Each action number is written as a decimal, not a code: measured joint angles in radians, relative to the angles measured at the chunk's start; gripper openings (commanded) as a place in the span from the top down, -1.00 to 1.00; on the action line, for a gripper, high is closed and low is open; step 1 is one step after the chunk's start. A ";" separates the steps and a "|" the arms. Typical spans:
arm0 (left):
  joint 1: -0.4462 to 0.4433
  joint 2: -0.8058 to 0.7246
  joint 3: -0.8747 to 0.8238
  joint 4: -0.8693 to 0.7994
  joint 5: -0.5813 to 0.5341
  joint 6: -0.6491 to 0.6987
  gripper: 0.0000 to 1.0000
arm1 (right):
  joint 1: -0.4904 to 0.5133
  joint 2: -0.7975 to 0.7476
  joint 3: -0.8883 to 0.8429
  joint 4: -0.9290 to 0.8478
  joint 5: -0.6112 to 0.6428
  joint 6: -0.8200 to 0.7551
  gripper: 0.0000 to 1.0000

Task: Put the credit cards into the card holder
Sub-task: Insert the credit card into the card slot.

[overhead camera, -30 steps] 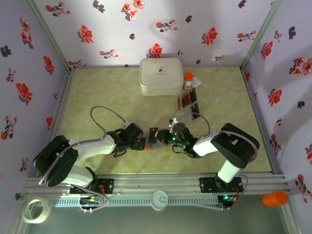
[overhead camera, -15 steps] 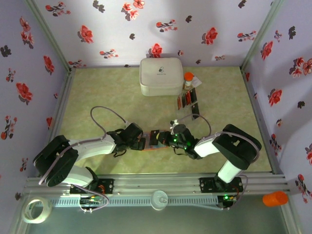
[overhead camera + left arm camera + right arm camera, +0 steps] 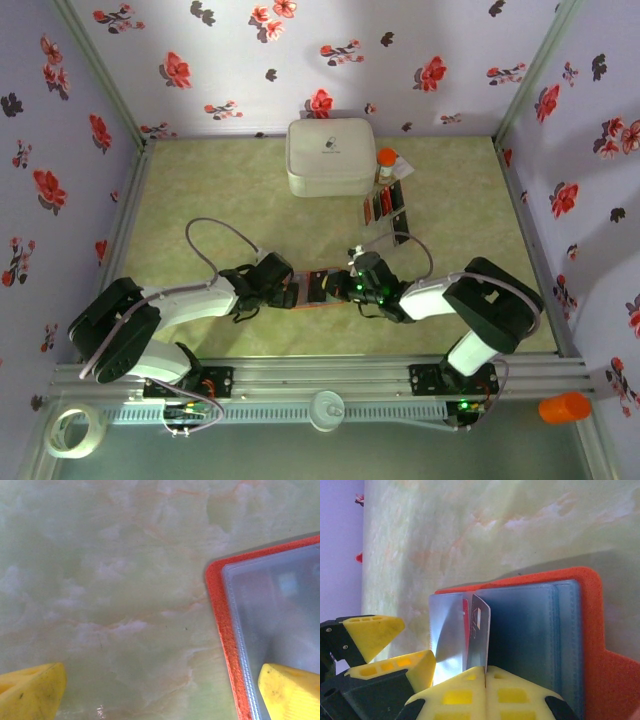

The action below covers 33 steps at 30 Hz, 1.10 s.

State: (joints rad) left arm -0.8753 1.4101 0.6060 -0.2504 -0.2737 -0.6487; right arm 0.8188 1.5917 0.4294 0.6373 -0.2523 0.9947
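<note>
I need to use my right gripper to let go of the black credit card in the clear sleeve at the card holder's middle [image 3: 315,289] [image 3: 485,635]. The card now stands on edge at that sleeve.
The orange card holder [image 3: 592,630] [image 3: 318,301] lies open on the table, blue-grey inside up, between the two grippers. My right gripper [image 3: 485,672] is shut on a dark credit card [image 3: 481,630] that stands on edge at the holder's clear sleeve, with a red card [image 3: 465,622] just behind it. My left gripper [image 3: 160,695] is open at the holder's left edge [image 3: 220,625], one yellow finger [image 3: 292,692] over the sleeve, the other [image 3: 30,692] above the table. In the top view the left gripper [image 3: 292,287] and right gripper [image 3: 338,285] nearly meet. More credit cards [image 3: 385,205] lie further back.
A large white rounded case [image 3: 330,157] stands at the back with an orange-capped bottle [image 3: 386,160] beside it. The floral walls [image 3: 60,150] close in the table on three sides. A tape roll [image 3: 75,430] lies outside the near rail.
My right gripper has shifted slightly right and to the front with the dark card, a little away from the left gripper and still over the holder. The left arm has stayed put.
</note>
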 measured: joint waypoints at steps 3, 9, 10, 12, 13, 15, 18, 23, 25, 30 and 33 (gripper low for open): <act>0.000 0.000 0.000 0.000 0.000 0.000 -0.99 | -0.010 0.010 0.008 -0.008 -0.021 -0.003 1.00; -0.001 0.000 0.000 0.000 0.000 0.000 -0.99 | -0.035 0.019 0.010 -0.008 -0.064 -0.009 1.00; -0.001 0.000 0.000 0.000 -0.001 0.000 -0.99 | -0.039 0.021 0.010 -0.008 -0.071 -0.011 1.00; -0.002 0.000 0.000 0.000 -0.003 0.000 -0.99 | -0.048 0.023 0.012 -0.013 -0.088 -0.019 1.00; -0.002 0.000 0.000 0.000 -0.003 0.000 -0.98 | -0.051 0.023 0.015 -0.019 -0.094 -0.021 1.00; -0.002 0.000 0.000 0.000 -0.003 0.000 -0.99 | -0.057 0.024 0.025 -0.033 -0.109 -0.027 1.00; -0.002 0.000 0.000 0.000 -0.003 0.000 -0.99 | -0.061 0.025 0.040 -0.057 -0.127 -0.039 1.00; -0.002 0.000 0.000 0.000 -0.003 0.000 -0.99 | -0.062 0.036 0.060 -0.082 -0.145 -0.053 1.00; -0.002 0.000 0.000 0.000 -0.003 0.000 -0.99 | -0.062 0.041 0.063 -0.087 -0.149 -0.053 1.00; -0.002 0.000 0.000 0.001 -0.003 0.000 -0.99 | -0.067 0.054 0.071 -0.090 -0.163 -0.053 1.00; -0.003 0.000 0.000 0.001 -0.004 0.000 -0.99 | -0.067 0.060 0.075 -0.090 -0.169 -0.053 1.00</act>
State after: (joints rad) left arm -0.8780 1.4101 0.6056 -0.2493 -0.2775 -0.6487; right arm 0.7521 1.6516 0.5041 0.5468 -0.4213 0.9417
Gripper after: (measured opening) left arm 0.994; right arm 0.063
